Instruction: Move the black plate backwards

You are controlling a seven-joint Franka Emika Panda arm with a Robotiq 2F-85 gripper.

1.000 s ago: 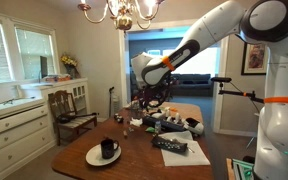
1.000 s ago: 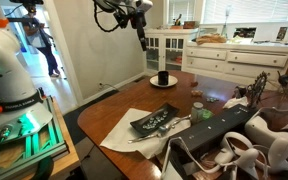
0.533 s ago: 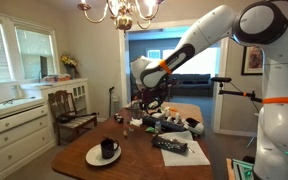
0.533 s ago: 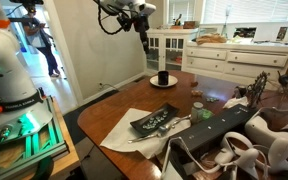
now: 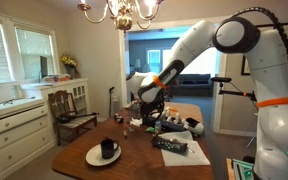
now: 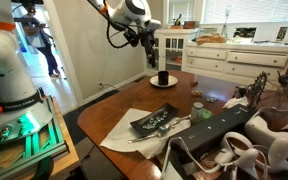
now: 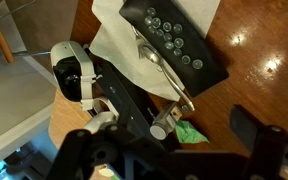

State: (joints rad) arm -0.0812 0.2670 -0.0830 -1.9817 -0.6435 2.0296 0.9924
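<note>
Next, my gripper goes to the black plate's end (image 5: 156,141) (image 7: 213,76) nearest the black mug and closes there.
The black plate (image 5: 171,146) is a long flat tray lying on a white napkin (image 5: 187,153) near the table's front right. In an exterior view it lies mid-table (image 6: 156,121). In the wrist view it sits at the top (image 7: 174,35), with cutlery (image 7: 160,66) on the napkin (image 7: 119,42) beside it. My gripper (image 5: 147,100) hangs high above the table, apart from the plate, also seen in an exterior view (image 6: 149,55). In the wrist view its fingers (image 7: 174,150) are spread wide with nothing between them.
A round white plate with a black mug (image 5: 104,152) (image 6: 163,80) stands on the table. Clutter (image 5: 169,121) fills the table's far end, with a white device (image 6: 254,150) and a green scrap (image 7: 189,133). A chair (image 5: 69,108) and a white dresser (image 6: 234,55) stand nearby.
The arm has swung and dropped lower over the table. The plate, napkin and mug have not moved.
</note>
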